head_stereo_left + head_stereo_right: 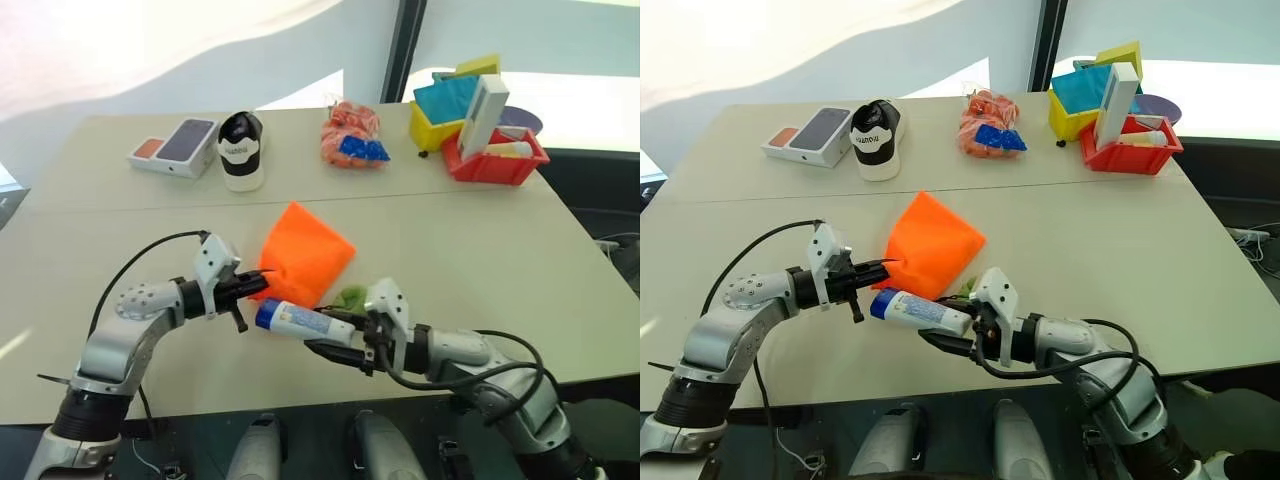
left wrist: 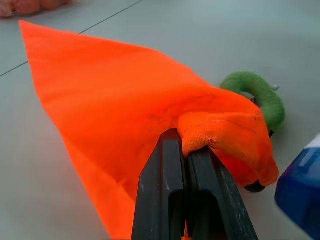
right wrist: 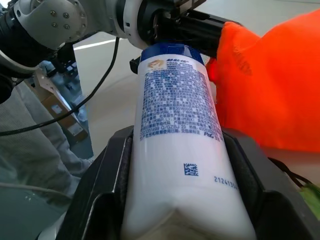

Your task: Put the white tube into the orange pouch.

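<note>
I need to use my right gripper to let go of the white tube inside the orange pouch (image 1: 291,264) (image 3: 260,67), just past the fingertips of my left gripper.
The orange pouch (image 1: 305,255) lies flat near the table's front, its near edge lifted. My left gripper (image 1: 263,284) is shut on that bunched edge (image 2: 220,135), level and pointing toward the right. The pouch's green ring (image 2: 256,96) rests on the table just past the pinched edge. My right gripper (image 1: 322,331) is shut on the white tube (image 1: 298,320), holding it level with the blue cap (image 3: 170,52) pointing left. The cap sits right beside the left gripper's fingers and the pouch's held edge. Blue label print covers the tube (image 3: 180,125).
Along the table's back stand two phone boxes (image 1: 175,146), a black-and-white shoe (image 1: 241,150) and an orange-red packet (image 1: 352,135). At the back right are a yellow bin (image 1: 430,128) and a red bin (image 1: 495,165) with a tall white box (image 1: 482,115).
</note>
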Controlling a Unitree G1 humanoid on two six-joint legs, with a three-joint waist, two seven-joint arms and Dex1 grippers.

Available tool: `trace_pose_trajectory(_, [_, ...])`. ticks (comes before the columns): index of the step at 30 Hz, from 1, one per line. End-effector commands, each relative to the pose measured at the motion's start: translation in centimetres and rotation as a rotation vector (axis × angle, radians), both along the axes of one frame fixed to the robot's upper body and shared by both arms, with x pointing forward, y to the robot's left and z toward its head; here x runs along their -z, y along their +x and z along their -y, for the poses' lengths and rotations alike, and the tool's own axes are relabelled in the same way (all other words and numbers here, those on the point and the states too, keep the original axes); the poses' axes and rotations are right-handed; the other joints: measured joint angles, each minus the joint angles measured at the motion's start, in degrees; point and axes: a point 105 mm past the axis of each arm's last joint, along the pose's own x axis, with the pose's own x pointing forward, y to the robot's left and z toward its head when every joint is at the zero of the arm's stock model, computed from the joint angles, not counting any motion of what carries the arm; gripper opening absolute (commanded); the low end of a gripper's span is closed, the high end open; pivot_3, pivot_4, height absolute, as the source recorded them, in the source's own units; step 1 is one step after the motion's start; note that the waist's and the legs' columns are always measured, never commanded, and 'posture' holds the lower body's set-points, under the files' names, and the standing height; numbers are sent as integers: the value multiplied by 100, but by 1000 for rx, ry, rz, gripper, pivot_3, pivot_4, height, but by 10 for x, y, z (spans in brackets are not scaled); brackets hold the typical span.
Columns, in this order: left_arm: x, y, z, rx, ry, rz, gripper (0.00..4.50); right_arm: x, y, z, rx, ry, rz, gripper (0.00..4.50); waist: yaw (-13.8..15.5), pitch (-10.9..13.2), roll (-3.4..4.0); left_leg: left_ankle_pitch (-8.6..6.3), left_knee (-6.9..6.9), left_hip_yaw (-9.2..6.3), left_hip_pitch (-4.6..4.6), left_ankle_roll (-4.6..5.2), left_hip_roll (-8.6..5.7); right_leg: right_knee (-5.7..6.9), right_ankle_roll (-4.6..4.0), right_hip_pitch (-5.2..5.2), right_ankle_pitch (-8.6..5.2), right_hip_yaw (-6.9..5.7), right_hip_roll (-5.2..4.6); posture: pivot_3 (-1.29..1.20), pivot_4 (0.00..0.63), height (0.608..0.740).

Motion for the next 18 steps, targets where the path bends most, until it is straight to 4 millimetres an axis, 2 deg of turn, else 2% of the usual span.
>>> trace_pose_trajectory(1, [-9, 0, 3, 22, -8, 15, 0, -9, 4, -11, 33, 39, 25, 2191, 2, 0, -1, 0, 0, -1, -1, 0, 0, 0, -1, 0, 1, 0, 0, 0, 150, 740])
trace_pose_trajectory(7, [-13, 0, 6, 28, -15, 17, 0, 1, 37, 4, 257, -35, 50, 2191, 1, -1, -2, 0, 0, -2, -1, 0, 0, 2, -1, -3, 0, -1, 1, 0, 150, 740])
trace_pose_trajectory(14, [-15, 1, 10, 30, -29, 24, 0, 4, 50, 27, 362, -127, 91, 2191, 16, -2, -3, 0, 1, 0, -5, 0, -7, 0, -13, -3, 8, -1, -6, 0, 150, 740])
trace_pose_trajectory(18, [-16, 2, 12, 33, -35, 30, 0, 4, 51, 32, 365, -153, 108, 2191, -1, -2, -3, 0, -2, -3, -2, 0, -4, 1, -13, -3, 8, -1, -1, 0, 150, 740])
